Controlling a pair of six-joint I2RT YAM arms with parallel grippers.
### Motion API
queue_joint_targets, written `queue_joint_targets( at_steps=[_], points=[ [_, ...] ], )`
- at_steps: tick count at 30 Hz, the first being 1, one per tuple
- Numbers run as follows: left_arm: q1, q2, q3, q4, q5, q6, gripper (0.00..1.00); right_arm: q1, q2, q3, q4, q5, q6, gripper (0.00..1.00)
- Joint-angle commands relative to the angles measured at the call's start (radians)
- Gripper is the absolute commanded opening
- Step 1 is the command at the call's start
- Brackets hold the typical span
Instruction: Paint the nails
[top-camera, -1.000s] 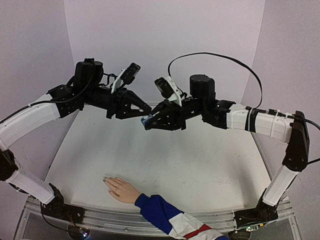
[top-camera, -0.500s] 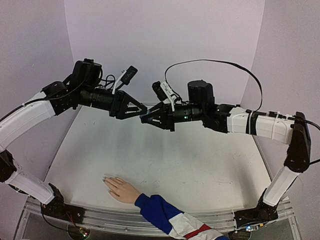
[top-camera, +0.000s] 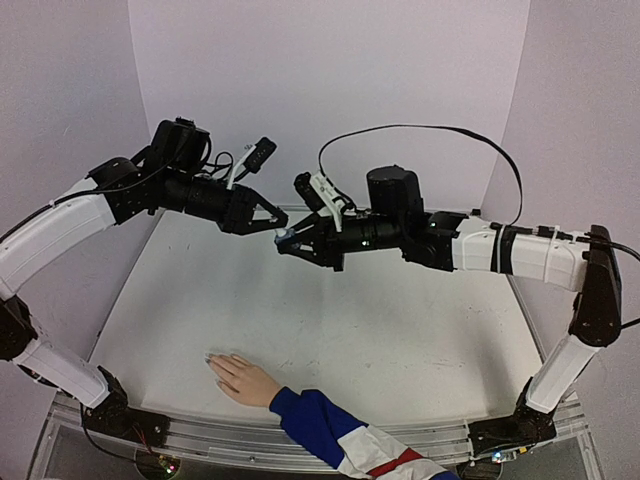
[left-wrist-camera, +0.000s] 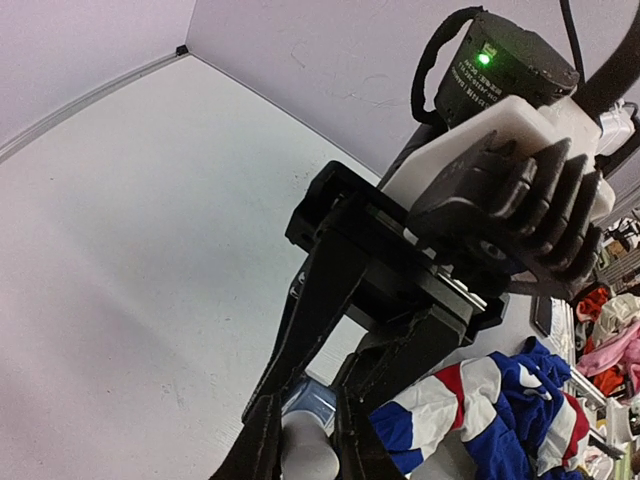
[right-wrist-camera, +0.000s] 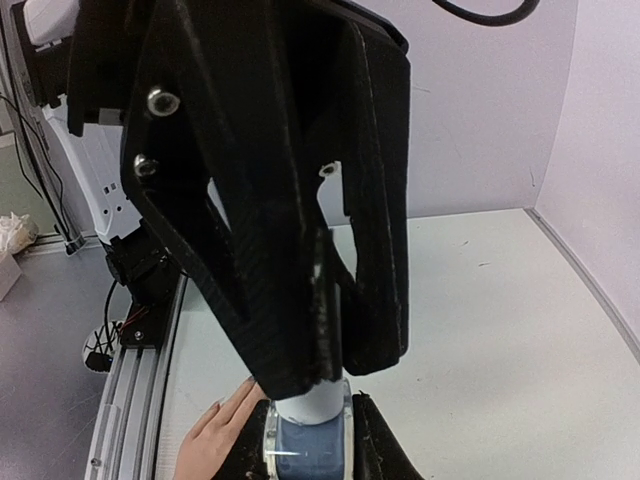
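Observation:
My left gripper has the small blue bottle. I need to let go of it, standing upright, on the white table (top-camera: 178, 301) beyond the fingertips of the pale hand.
A small blue bottle (top-camera: 288, 239) with a white cap (right-wrist-camera: 311, 404) hangs in the air over the far middle of the table. My right gripper (top-camera: 292, 244) is shut on its blue body (right-wrist-camera: 308, 450). My left gripper (top-camera: 274, 232) meets it from the opposite side, its fingers (right-wrist-camera: 290, 300) shut on the white cap (left-wrist-camera: 305, 450). The pale hand (top-camera: 243, 378) lies flat near the front edge, well below both grippers, and its tiny nails (top-camera: 210, 359) point left. Its blue, white and red sleeve (top-camera: 350, 440) runs off to the right. The right wrist view shows the fingertips and nails (right-wrist-camera: 216, 403).
Lavender walls (top-camera: 330, 80) close off the back and both sides of the white table (top-camera: 400, 330). A metal rail (top-camera: 250, 435) runs along the front edge. A black cable (top-camera: 430, 135) loops above the right arm.
The left gripper stayed shut on the cap. The right gripper reached further left and rolled, taking the bottle slightly left.

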Motion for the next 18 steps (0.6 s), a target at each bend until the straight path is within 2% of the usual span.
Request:
queue_joint_targets(
  at_steps=[1,3,6,10,14,18],
  points=[
    [-0.013,0.0,0.06,0.001,0.065,0.012,0.15,0.003,-0.041,0.041,0.03,0.06,-0.006,0.0],
    [-0.013,-0.001,0.057,-0.007,0.066,0.017,0.15,0.003,-0.039,0.045,0.031,0.061,-0.005,0.0],
    [-0.013,-0.001,0.055,-0.017,0.065,0.024,0.22,0.003,-0.036,0.048,0.034,0.069,-0.005,0.0],
    [-0.013,0.0,0.055,-0.032,0.067,0.035,0.23,0.003,-0.033,0.055,0.033,0.069,-0.004,0.0],
    [-0.013,0.001,0.058,-0.047,0.065,0.048,0.14,0.003,-0.032,0.057,0.035,0.072,-0.003,0.0],
    [-0.013,-0.002,0.055,-0.055,0.038,0.055,0.0,0.003,-0.024,0.058,0.034,0.105,0.006,0.0]
  ],
)
